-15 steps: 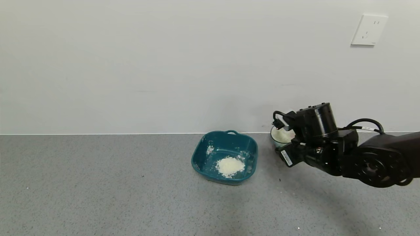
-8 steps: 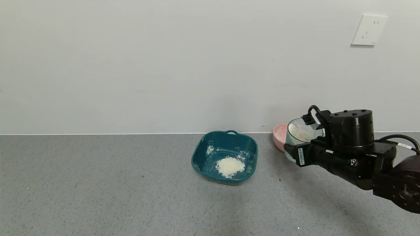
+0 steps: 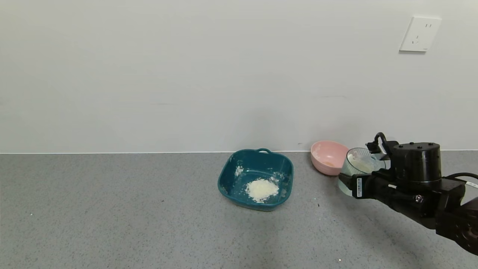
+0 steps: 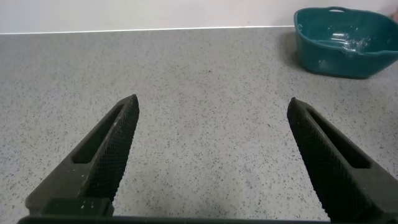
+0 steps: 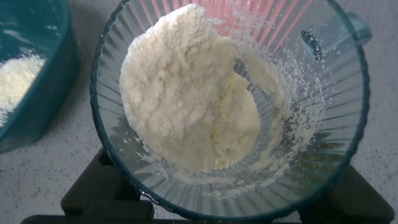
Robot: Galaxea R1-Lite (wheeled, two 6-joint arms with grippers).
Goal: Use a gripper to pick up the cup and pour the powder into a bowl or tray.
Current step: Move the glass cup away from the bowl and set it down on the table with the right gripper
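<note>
I will set the cup down with my right gripper on the grey counter (image 3: 353, 218) in front of the pink bowl.
My right gripper (image 3: 354, 185) is shut on the cup (image 3: 356, 170), a ribbed pale blue-green tumbler, held upright just above the counter to the right of the pink bowl. In the right wrist view the cup (image 5: 311, 149) fills the frame with a clump of white powder (image 5: 186, 99) inside. The dark teal basin (image 3: 227, 175) sits left of it at the counter's middle, with a heap of powder (image 3: 262, 189) on its floor; its edge shows in the right wrist view (image 5: 56, 93). My left gripper (image 4: 211, 109) is open and empty over bare counter, with the basin (image 4: 323, 53) far ahead.
A round pink bowl (image 3: 325, 154) stands by the wall, just left of and behind the cup. A white wall runs along the counter's back edge, with a socket (image 3: 420, 34) at upper right. Grey speckled counter (image 3: 112, 216) stretches to the left and front.
My right gripper has carried the cup right and down, away from the basin and past the pink bowl, which has come into view. The cup has turned upright.
</note>
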